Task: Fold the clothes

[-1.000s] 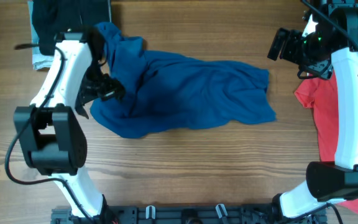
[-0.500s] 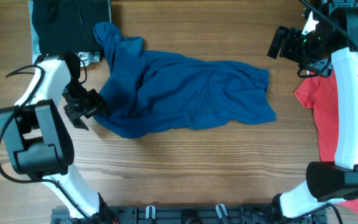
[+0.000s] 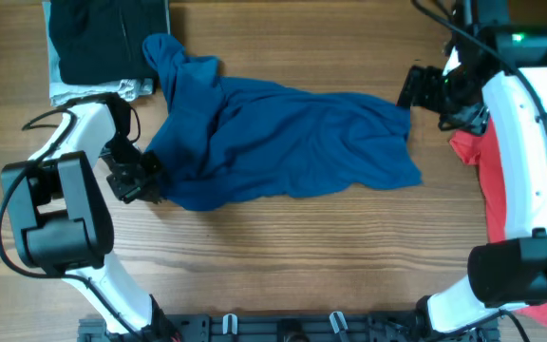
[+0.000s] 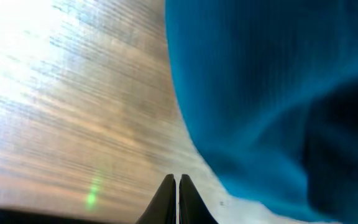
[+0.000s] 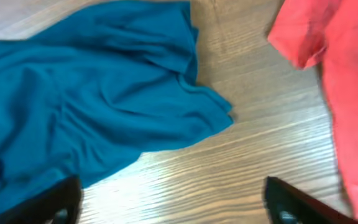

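The robot's right gripper will next move to the dark blue shirt's near corner (image 3: 407,180) (image 5: 207,128), on the side toward the red T-shirt, and close there.
The dark blue shirt (image 3: 283,142) lies crumpled across the middle of the table, one sleeve bunched toward the upper left. My left gripper (image 3: 139,180) rests at its lower left edge. In the left wrist view its fingers (image 4: 176,198) are pressed together over bare wood, with the blue cloth (image 4: 260,93) just to their right and nothing seen between them. My right gripper (image 3: 414,90) hovers by the shirt's upper right corner, open. From the right wrist its fingertips (image 5: 176,205) spread wide over bare wood, between the blue shirt (image 5: 86,93) and the red T-shirt (image 5: 340,81).
The red T-shirt (image 3: 501,171) lies along the right edge under my right arm. A dark folded garment (image 3: 93,38) sits on a pale cloth (image 3: 69,93) at the back left corner. Wood shows along the front of the table (image 3: 302,256).
My left gripper went from open to shut and slid down and left to the shirt's lower left edge. My right gripper shifted slightly left toward the shirt's corner.
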Robot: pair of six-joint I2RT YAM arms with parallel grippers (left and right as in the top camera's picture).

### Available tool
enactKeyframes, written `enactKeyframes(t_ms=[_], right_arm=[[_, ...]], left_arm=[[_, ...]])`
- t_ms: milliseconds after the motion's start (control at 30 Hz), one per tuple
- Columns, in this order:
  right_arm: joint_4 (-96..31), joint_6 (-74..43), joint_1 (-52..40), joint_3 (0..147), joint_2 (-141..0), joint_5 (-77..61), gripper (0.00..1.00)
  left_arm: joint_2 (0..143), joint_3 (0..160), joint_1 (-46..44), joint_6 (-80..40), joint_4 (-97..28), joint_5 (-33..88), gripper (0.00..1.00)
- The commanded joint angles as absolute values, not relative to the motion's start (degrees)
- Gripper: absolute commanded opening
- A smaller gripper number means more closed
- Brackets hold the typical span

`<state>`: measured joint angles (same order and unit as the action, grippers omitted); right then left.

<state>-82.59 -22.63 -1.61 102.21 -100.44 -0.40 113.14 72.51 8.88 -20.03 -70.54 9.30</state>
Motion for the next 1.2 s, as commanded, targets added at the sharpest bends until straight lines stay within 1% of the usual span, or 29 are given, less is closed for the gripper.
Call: enactKeyframes(t_ms=[0, 33, 167, 267, 333, 367, 400, 433, 467, 600, 733, 900, 967, 1000, 1067, 1100, 1133, 1167], right_arm=[[-80.6, -24.2, -1.6, 93.6, -101.1, -3.5, 0.83], [-79.4, -24.2, -1.6, 90.9, -101.0, -3.5, 0.78], [-70.9, -33.4, -1.0, 79.0, -101.0, -3.5, 0.78], [-63.7, -35.8, -1.0, 70.7, -101.0, -5.2, 0.77], [-60.2, -37.8, -1.0, 67.8, -101.0, -4.7, 0.74], [-59.3, -38.2, -1.0, 67.4, -101.0, -4.6, 0.71], [-59.2, -39.3, -1.0, 67.1, -101.0, -3.7, 0.63], [-59.1, -40.0, -1.0, 67.0, -101.0, -1.1, 0.58], [-59.4, -41.3, -1.0, 67.0, -101.1, 1.8, 0.57], [-59.1, -41.4, -1.0, 66.5, -101.1, 2.2, 0.59], [-53.7, -42.3, -0.3, 61.0, -101.1, 1.5, 0.6], [-50.3, -42.2, 0.0, 59.3, -101.1, 0.8, 0.61], [-47.4, -42.0, 0.0, 57.2, -101.1, 0.8, 0.6], [-46.7, -42.0, 0.0, 56.6, -101.1, 0.8, 0.58], [-45.4, -42.2, 0.0, 56.1, -101.1, 0.9, 0.51], [-44.8, -42.5, 0.0, 55.8, -101.1, 0.8, 0.46], [-44.6, -42.6, 0.0, 55.7, -101.1, 0.9, 0.4], [-44.3, -42.6, 0.0, 55.7, -101.1, 1.1, 0.28]], left_arm=[[105.7, 72.4, 8.7, -20.1, -70.8, 10.9, 0.04], [104.4, 72.4, 8.7, -20.1, -70.4, 10.9, 0.04], [103.5, 72.4, 8.7, -20.1, -70.1, 10.9, 0.04], [103.5, 72.4, 8.7, -20.1, -69.7, 10.9, 0.04], [103.5, 72.4, 8.7, -20.1, -69.7, 10.9, 0.04], [103.5, 72.4, 8.7, -20.1, -69.7, 10.9, 0.04], [103.5, 72.4, 8.7, -20.1, -69.7, 10.9, 0.04], [103.5, 72.4, 8.7, -20.1, -69.7, 10.9, 0.04], [103.5, 72.4, 8.7, -20.1, -69.7, 10.9, 0.04], [103.5, 72.4, 8.7, -20.1, -69.7, 10.9, 0.04], [103.5, 72.4, 8.7, -20.1, -69.6, 10.9, 0.04], [103.5, 72.4, 8.7, -20.1, -69.6, 10.9, 0.04], [103.5, 72.4, 8.7, -20.1, -69.6, 10.9, 0.04], [103.5, 72.4, 8.7, -20.1, -69.6, 10.9, 0.04], [103.5, 72.4, 8.7, -20.1, -69.6, 10.9, 0.04], [103.5, 72.4, 8.7, -20.1, -69.6, 10.9, 0.04], [103.5, 72.4, 8.7, -20.1, -69.6, 10.9, 0.04], [103.5, 72.4, 8.7, -20.1, -69.6, 10.9, 0.04]])
